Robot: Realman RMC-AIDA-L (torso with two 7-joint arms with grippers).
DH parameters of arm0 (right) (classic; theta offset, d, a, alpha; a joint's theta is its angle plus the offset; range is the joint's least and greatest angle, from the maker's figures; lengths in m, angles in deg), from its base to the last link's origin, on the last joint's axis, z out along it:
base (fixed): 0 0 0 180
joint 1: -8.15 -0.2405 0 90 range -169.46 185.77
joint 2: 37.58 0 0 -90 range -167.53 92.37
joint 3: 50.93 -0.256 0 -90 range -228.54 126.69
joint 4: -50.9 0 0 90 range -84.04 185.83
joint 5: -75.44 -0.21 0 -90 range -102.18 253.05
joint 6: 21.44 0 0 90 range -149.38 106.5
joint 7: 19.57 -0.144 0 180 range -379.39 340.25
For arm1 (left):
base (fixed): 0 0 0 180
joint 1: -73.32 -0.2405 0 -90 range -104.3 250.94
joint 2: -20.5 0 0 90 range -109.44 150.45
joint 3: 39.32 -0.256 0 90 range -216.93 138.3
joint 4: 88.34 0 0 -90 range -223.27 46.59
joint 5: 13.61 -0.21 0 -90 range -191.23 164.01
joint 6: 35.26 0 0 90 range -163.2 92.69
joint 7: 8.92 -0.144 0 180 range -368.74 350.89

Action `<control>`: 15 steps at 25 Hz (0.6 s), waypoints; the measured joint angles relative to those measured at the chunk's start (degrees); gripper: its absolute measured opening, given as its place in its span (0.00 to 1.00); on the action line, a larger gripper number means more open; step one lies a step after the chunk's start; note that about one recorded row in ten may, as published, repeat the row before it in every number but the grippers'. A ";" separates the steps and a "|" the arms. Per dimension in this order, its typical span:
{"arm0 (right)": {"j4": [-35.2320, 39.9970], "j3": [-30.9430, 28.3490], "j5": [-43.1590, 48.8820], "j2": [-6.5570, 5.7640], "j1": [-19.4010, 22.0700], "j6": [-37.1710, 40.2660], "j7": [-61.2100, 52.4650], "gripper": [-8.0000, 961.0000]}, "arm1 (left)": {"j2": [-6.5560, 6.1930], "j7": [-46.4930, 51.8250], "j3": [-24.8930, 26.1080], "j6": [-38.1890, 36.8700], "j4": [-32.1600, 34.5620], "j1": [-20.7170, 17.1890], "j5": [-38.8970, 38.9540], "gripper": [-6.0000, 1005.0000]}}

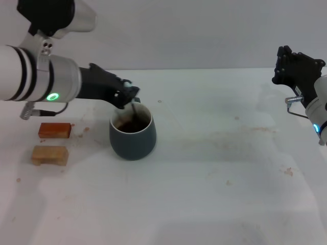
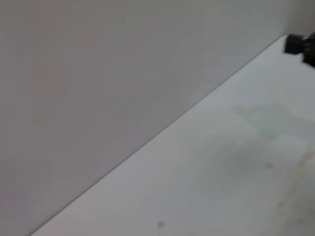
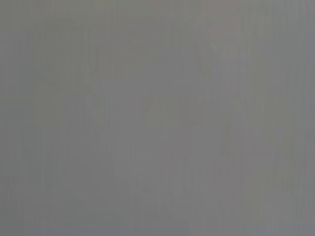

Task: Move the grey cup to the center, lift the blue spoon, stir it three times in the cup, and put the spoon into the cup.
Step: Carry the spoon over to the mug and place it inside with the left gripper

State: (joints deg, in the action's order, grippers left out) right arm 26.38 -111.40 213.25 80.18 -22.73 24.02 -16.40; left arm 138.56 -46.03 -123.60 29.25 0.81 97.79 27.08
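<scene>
I will use my left gripper to leave the blue spoon resting against the grey cup's rim [image 1: 145, 121], opposite the orange block.
The grey cup [image 1: 134, 139] stands upright on the white table [image 1: 219, 168], left of the middle, with dark brown liquid inside. My left gripper [image 1: 130, 97] hovers just above the cup's far rim and is shut on the blue spoon [image 1: 133, 109]. Only the spoon's thin grey neck shows, pointing down into the liquid; its handle is hidden in the fingers and its bowl is under the liquid. My right gripper [image 1: 294, 65] is raised at the far right, away from the cup; it also shows as a dark shape in the left wrist view [image 2: 301, 47].
An orange block [image 1: 54, 130] and a tan block [image 1: 49, 154] lie on the table left of the cup. The tabletop is lightly stained. The left wrist view shows the wall, the table and my right gripper. The right wrist view is plain grey.
</scene>
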 joint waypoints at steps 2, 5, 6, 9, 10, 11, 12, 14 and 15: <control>-0.07 -0.03 0.00 -0.05 0.05 -0.02 0.00 0.06 | 0.07 0.26 0.38 -0.08 -0.04 -0.23 -1.64 0.18; -0.09 -0.08 0.00 -0.10 0.05 -0.05 0.00 0.06 | 0.08 0.43 1.41 0.26 -0.09 -0.79 -2.23 0.18; -0.09 -0.08 0.00 -0.10 0.05 -0.05 0.00 0.06 | 0.04 0.46 1.88 0.39 -0.10 -1.26 -2.17 0.18; -0.10 -0.09 0.00 -0.15 -0.01 -0.08 0.00 0.06 | 0.03 0.48 2.41 1.02 0.18 -2.43 -1.77 0.18; -0.10 -0.13 0.00 -0.16 -0.02 -0.09 0.00 0.06 | 0.03 0.48 2.41 1.02 0.18 -2.43 -1.77 0.18; -0.10 -0.14 0.00 -0.16 -0.05 -0.10 0.01 0.06 | 0.05 0.49 2.81 2.14 0.51 -2.91 -1.41 0.18; -0.10 -0.18 0.00 -0.17 -0.07 -0.10 0.09 0.06 | 0.06 0.49 2.88 2.48 0.54 -2.98 -1.32 0.18; -0.10 -0.29 0.00 -0.17 -0.13 -0.11 0.54 0.06 | 0.10 0.51 3.05 3.26 0.67 -3.09 -0.99 0.18; -0.17 -0.39 0.00 -0.17 -0.17 -0.11 1.05 0.06 | 0.10 0.51 3.05 3.26 0.67 -3.09 -0.99 0.18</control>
State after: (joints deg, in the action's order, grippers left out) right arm 26.22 -111.79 213.25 80.01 -22.90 23.90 -15.36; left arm 138.66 -45.52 -120.55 32.51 1.48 94.70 26.09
